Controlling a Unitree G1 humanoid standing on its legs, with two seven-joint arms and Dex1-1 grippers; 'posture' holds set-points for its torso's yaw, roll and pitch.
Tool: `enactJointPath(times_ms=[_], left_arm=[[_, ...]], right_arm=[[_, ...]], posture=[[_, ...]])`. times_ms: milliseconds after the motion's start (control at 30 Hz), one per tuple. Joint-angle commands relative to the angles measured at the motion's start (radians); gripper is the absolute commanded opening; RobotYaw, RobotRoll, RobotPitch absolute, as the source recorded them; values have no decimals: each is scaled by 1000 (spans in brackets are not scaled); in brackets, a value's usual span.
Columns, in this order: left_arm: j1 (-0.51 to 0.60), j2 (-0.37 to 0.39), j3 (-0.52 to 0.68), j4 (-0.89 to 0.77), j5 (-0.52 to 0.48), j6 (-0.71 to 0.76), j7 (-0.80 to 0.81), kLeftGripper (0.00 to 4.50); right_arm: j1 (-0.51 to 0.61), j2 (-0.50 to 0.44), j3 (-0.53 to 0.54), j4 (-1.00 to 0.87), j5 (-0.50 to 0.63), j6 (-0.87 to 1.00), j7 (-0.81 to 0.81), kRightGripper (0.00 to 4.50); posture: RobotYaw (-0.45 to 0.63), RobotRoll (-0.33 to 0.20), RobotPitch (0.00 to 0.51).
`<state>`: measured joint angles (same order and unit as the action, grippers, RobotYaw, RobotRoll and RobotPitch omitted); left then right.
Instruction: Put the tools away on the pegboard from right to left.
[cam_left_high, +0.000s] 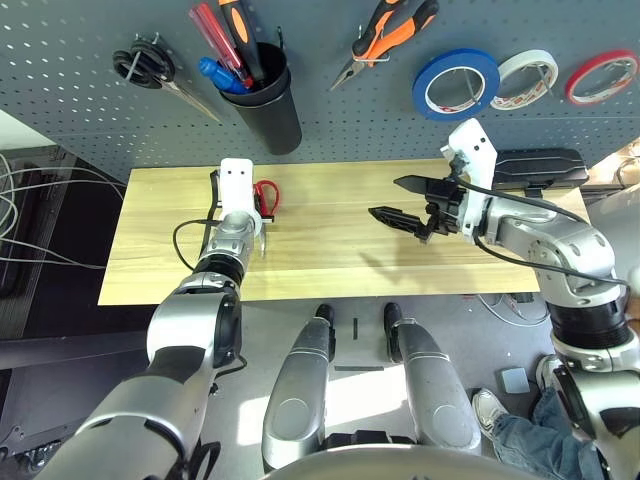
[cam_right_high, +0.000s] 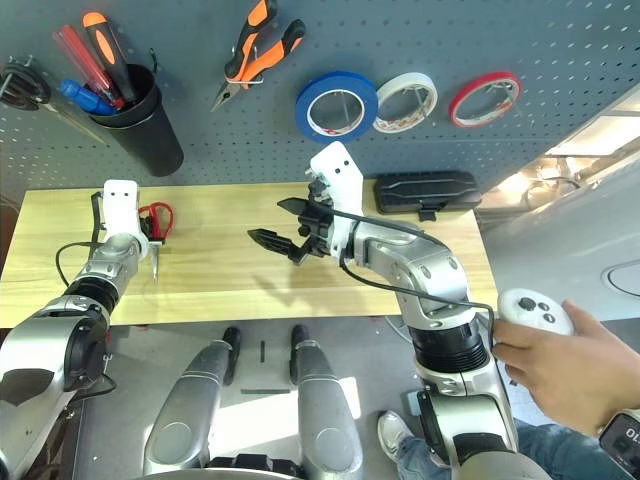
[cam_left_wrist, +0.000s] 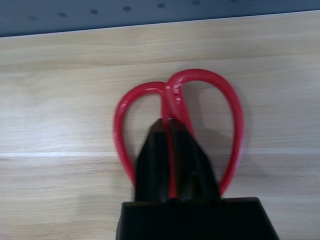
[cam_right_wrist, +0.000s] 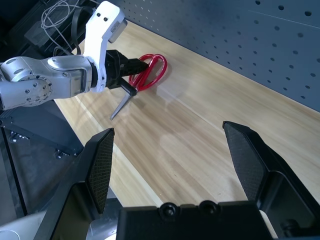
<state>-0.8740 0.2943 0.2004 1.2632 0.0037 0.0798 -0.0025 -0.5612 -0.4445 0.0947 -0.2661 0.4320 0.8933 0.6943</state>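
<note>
I see my left gripper's fingers crowding both loops of the red-handled scissors, so I will open and take one loop (cam_left_wrist: 118, 129) by its outer side before I hang the scissors.
The red-handled scissors (cam_left_wrist: 230, 115) lie on the left part of the wooden table (cam_left_high: 330, 250), blades pointing toward the front edge. My left gripper (cam_left_wrist: 170, 130) is shut where the two handle loops meet. My right gripper (cam_left_high: 405, 200) hovers open over the table's middle, holding nothing. On the pegboard (cam_left_high: 80, 110) hang the blue tape roll (cam_left_high: 457, 84) and the orange-and-black pliers (cam_left_high: 385, 35). The blue-handled screwdriver (cam_left_high: 215, 72) stands in a black cup (cam_left_high: 268, 105).
Black-handled scissors (cam_left_high: 150, 68) hang at the pegboard's left. White tape (cam_left_high: 525, 78) and red tape (cam_left_high: 600, 77) hang at its right. A black case (cam_left_high: 535, 168) lies at the table's back right. A person's hand (cam_right_high: 560, 360) holds a controller beside my right arm.
</note>
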Motion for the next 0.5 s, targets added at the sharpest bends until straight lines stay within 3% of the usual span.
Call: enactJointPath(times_ms=[33,200,500], left_arm=[[82,-26,22,71,-22,90,-19,26],[73,-24,34,59,-24,62,-9,26],[16,-19,39,39,-24,28,-8,2655]], right_arm=[[13,-2,1,2,11,-6,0,4500],[9,-4,-1,14,9,-13,2,4500],[9,-6,4,22,10,-21,8,4500]], posture=[[-57,0,438],[-52,0,439],[-37,0,446]])
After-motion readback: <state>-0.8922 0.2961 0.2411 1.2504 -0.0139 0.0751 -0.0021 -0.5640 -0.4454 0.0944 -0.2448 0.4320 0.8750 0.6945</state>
